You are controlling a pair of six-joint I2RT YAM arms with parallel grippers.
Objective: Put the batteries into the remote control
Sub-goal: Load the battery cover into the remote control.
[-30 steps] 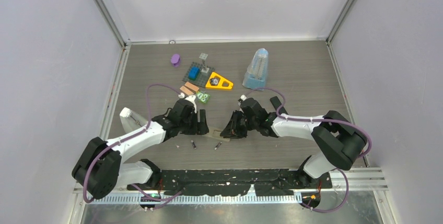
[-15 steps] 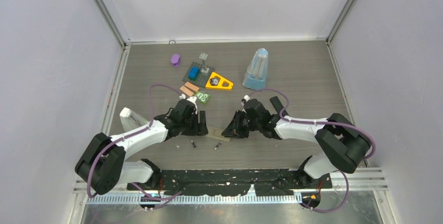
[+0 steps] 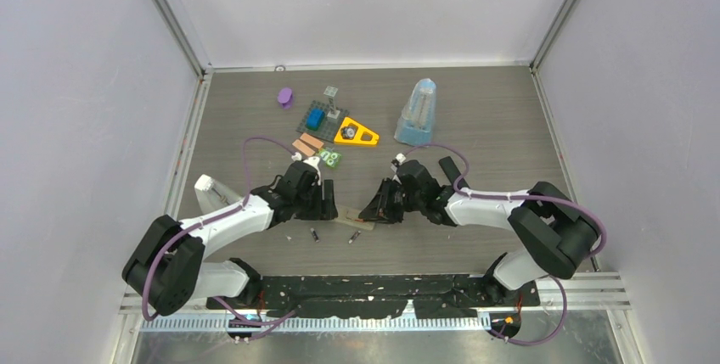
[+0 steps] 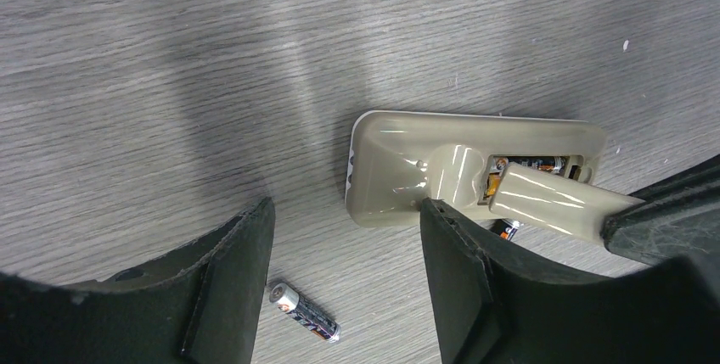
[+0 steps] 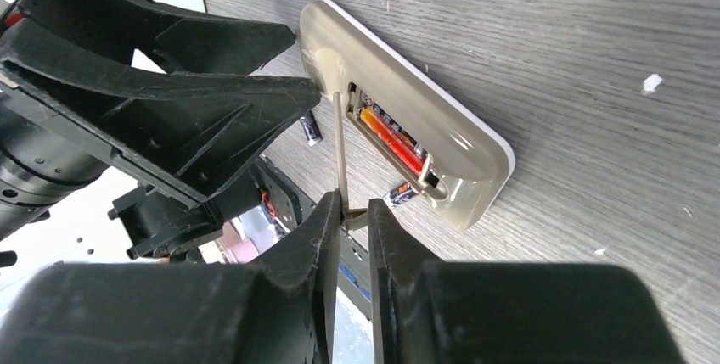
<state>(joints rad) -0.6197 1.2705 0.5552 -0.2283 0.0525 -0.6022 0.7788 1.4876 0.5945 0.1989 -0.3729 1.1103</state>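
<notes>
Next, my right gripper releases the thin beige battery cover over the remote control's open battery bay (image 3: 355, 218) (image 5: 392, 144).
The remote control (image 3: 348, 218) lies face down, its beige back up, in the left wrist view (image 4: 407, 160) and the right wrist view (image 5: 458, 156). Its battery bay is open, with one orange and one dark battery (image 5: 392, 139) inside. My right gripper (image 5: 354, 207) is shut on the thin beige battery cover (image 5: 339, 148), held over the bay; the cover also shows in the left wrist view (image 4: 552, 198). My left gripper (image 4: 348, 210) is open at the remote's end, one finger touching it. One loose battery (image 4: 304, 313) lies between its fingers, another (image 5: 399, 194) beside the remote.
At the back stand a purple piece (image 3: 285, 97), a grey plate with a blue block (image 3: 318, 115), a yellow triangle (image 3: 356, 133), a translucent blue container (image 3: 416, 114), green (image 3: 329, 158) and tan (image 3: 307, 143) pieces. A black strip (image 3: 447, 166) lies behind the right arm.
Both grippers have shifted only slightly around the remote. The right gripper's hold on the cover is unchanged.
</notes>
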